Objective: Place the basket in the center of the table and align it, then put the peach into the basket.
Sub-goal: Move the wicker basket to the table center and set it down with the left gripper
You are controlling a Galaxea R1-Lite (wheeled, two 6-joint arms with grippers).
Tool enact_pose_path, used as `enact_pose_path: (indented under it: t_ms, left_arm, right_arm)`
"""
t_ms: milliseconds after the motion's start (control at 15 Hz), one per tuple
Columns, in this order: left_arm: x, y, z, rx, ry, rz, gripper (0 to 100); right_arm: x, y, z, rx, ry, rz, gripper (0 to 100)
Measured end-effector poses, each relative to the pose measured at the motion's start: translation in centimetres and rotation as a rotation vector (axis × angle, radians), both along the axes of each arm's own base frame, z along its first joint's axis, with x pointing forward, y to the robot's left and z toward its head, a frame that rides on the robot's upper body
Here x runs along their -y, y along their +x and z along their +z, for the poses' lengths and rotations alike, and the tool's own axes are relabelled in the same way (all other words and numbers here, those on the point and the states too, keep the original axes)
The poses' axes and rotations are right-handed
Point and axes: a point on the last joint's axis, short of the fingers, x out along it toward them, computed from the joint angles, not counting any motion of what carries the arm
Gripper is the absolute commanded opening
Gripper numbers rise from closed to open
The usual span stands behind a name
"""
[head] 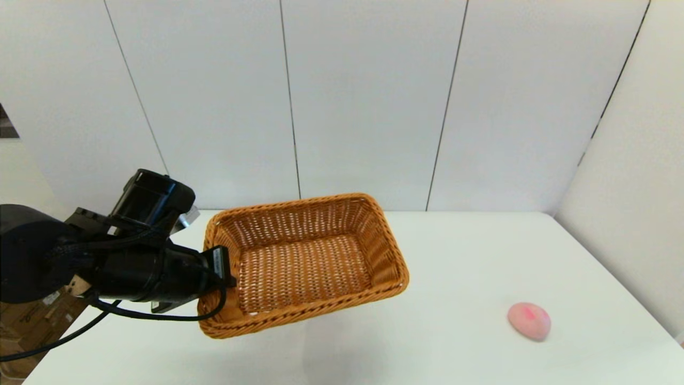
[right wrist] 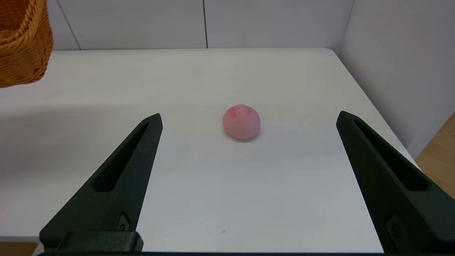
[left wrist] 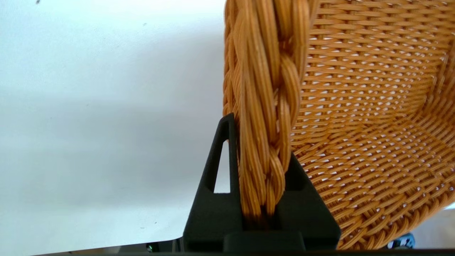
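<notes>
My left gripper needs to release the basket, now hanging tilted above the table, onto the bare white tabletop (head: 377,312) next to the peach, leaving a short gap between the basket and the peach.
The orange-brown wicker basket (head: 304,262) hangs tilted above the left part of the white table (head: 427,347), its shadow on the tabletop below it. My left gripper (head: 222,272) is shut on its braided rim at the short left end; in the left wrist view the black fingers (left wrist: 227,149) clamp the braid with the left gripper (left wrist: 261,138) around it, and the basket (left wrist: 355,106) is empty. The pale pink peach (head: 529,321) lies on the table at the front right. The right gripper (right wrist: 249,119) stands open, a short way before the peach (right wrist: 241,122), not touching it.
White wall panels close the table's far side and right side. The table's right edge (right wrist: 376,117) runs close to the peach. A corner of the basket (right wrist: 21,46) shows at the edge of the right wrist view.
</notes>
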Motion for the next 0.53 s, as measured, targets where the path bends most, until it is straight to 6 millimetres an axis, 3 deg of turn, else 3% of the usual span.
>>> enact_pose_path:
  t_ms: [267, 533]
  left_arm:
    - [2.4, -0.5, 0.5, 0.026, -0.004, -0.106, 0]
    - [5.0, 1.9, -1.7, -0.026, -0.019, -0.104, 0]
  right_arm:
    - [0.0, 0.0, 0.0, 0.000, 0.000, 0.000, 100]
    - [0.0, 0.0, 0.0, 0.000, 0.000, 0.000, 100]
